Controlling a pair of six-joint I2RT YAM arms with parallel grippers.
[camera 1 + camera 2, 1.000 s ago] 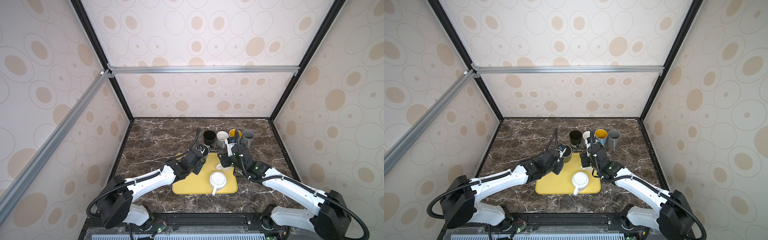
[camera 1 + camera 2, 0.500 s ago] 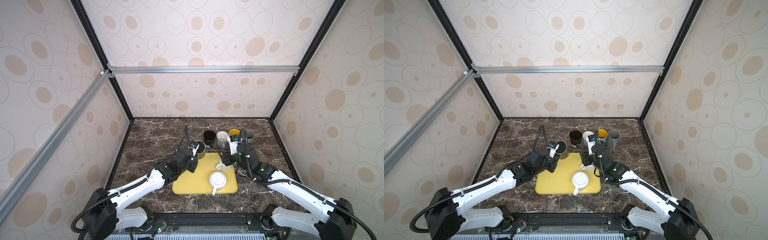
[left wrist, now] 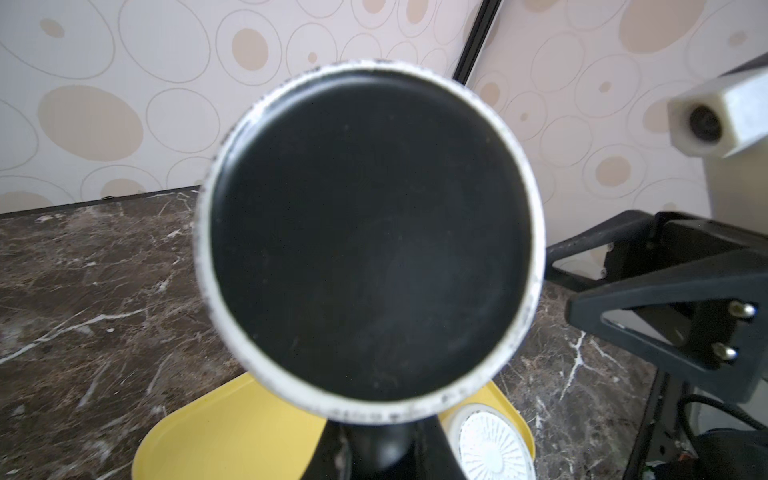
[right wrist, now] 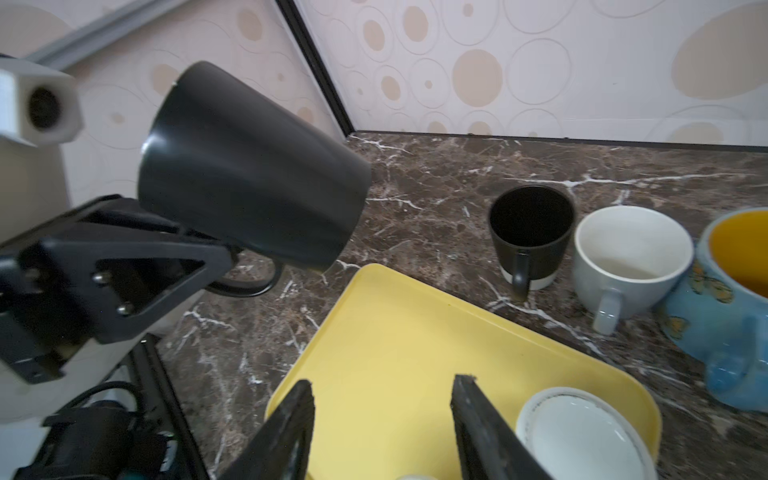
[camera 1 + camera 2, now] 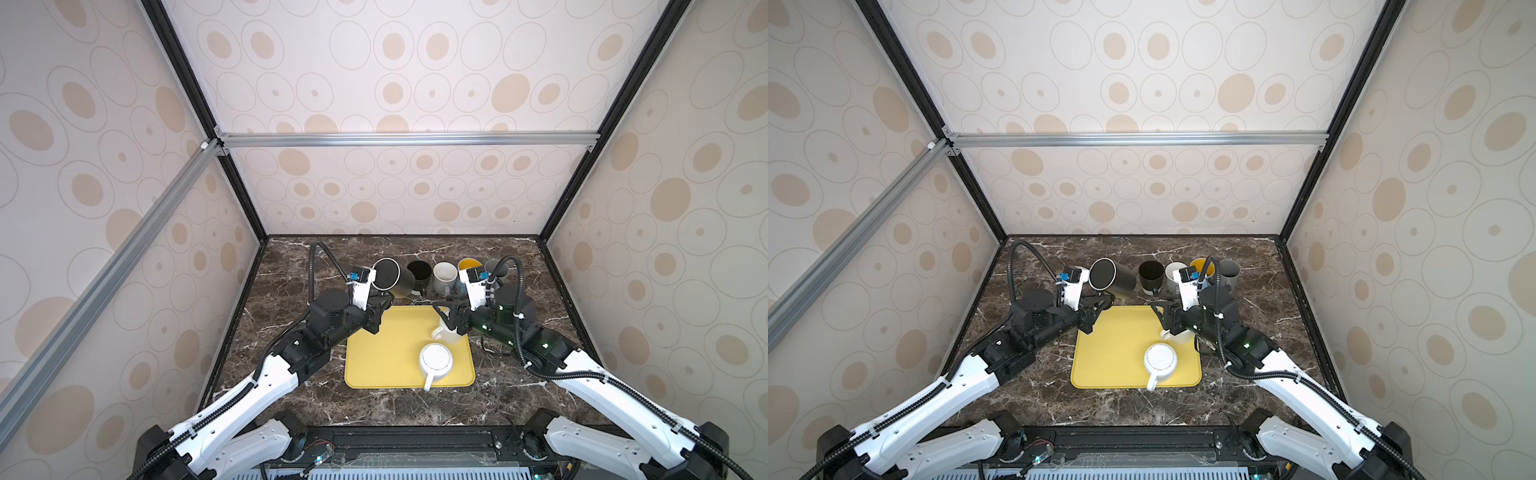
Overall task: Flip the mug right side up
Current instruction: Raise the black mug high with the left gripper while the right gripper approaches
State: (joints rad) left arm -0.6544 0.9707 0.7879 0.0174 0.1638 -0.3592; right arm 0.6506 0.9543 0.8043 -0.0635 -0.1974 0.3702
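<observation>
My right gripper will grab the black mug in my left gripper at the handle's end (image 5: pixel 392 295) (image 4: pixel 276 274) near the opening of the mug.
The black mug (image 5: pixel 390 276) (image 5: pixel 1111 276) hangs tilted above the table behind the yellow tray's (image 5: pixel 382 357) back left corner. Its white-rimmed base faces up and to the left and fills the left wrist view (image 3: pixel 370 232). My left gripper (image 5: pixel 381 306) (image 5: pixel 1099 302) is shut on its handle from below. In the right wrist view the mug (image 4: pixel 249 166) slants with its mouth down towards the tray (image 4: pixel 395 332). My right gripper (image 5: pixel 444 316) (image 4: pixel 384 384) stands open over the tray's back right, with nothing between its fingers.
Two white mugs sit upside down on the tray, one at the front right (image 5: pixel 435 359) (image 5: pixel 1160 359), one under my right gripper (image 5: pixel 442 332). Upright mugs line the back: black (image 4: pixel 530 232), white (image 4: pixel 627 257), blue and yellow (image 4: pixel 731 311), grey (image 5: pixel 496 268).
My left gripper has carried the black mug up and back to the left, off the tray's edge. My right gripper has opened wider and stayed over the tray's back right, its wrist tilting.
</observation>
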